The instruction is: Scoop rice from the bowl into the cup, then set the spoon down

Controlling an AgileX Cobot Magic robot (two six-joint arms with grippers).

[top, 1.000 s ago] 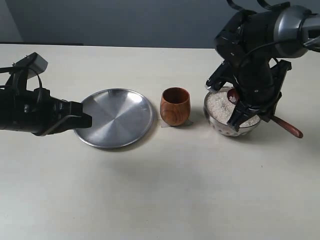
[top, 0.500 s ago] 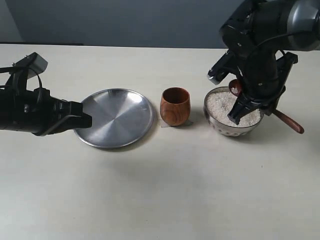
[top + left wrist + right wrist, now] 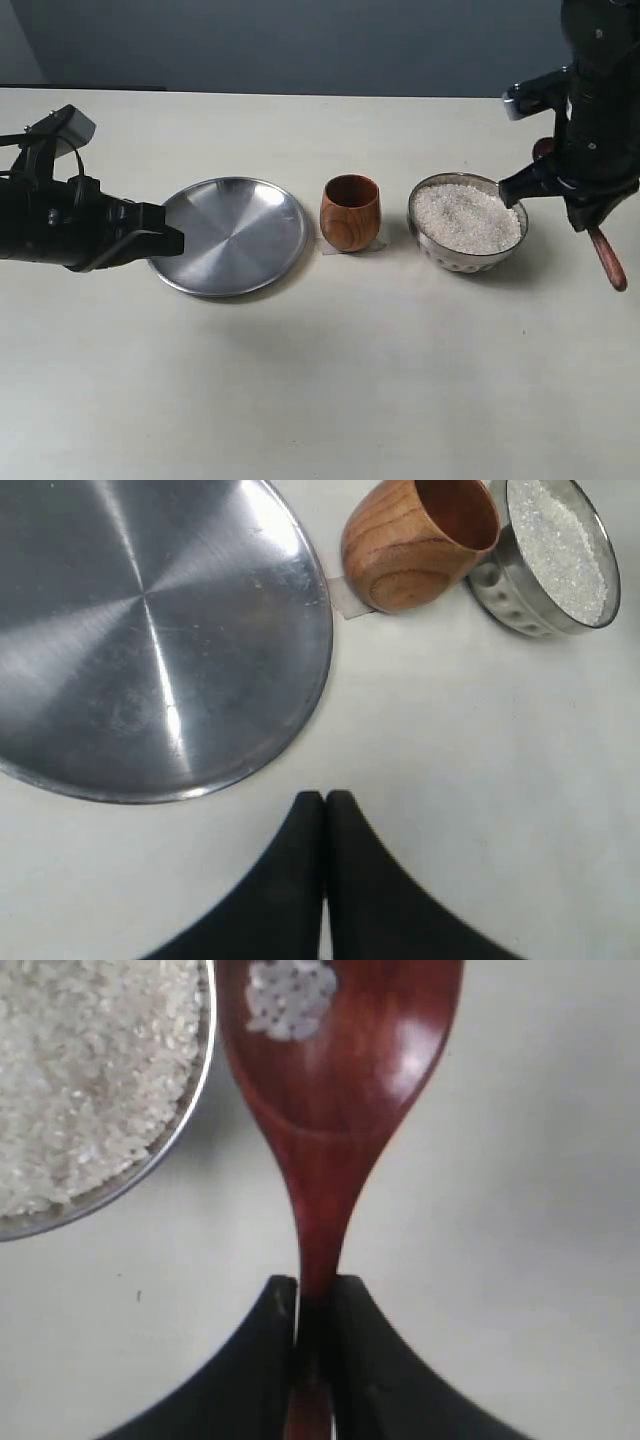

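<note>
My right gripper is holding the wooden spoon. It will let go of it on the bare table (image 3: 583,306) next to the steel bowl, away from the wooden cup.
The steel bowl (image 3: 466,245) of white rice (image 3: 465,215) stands right of centre, with the wooden cup (image 3: 350,212) just to its left. My right gripper (image 3: 315,1295) is shut on the handle of the wooden spoon (image 3: 335,1090). The spoon's bowl carries a small patch of rice grains (image 3: 292,995) and hangs just outside the steel bowl's rim (image 3: 200,1100). In the exterior view the spoon (image 3: 607,260) is at the bowl's right side, its handle end pointing down to the right. My left gripper (image 3: 325,800) is shut and empty, beside the plate.
A flat steel plate (image 3: 230,235) lies left of the cup, with the left arm's fingers (image 3: 160,240) at its left rim. A small grey tag lies under the cup's base (image 3: 345,595).
My right arm has lifted the spoon out of the rice and swung it rightward past the bowl's right rim. The left arm has not moved.
</note>
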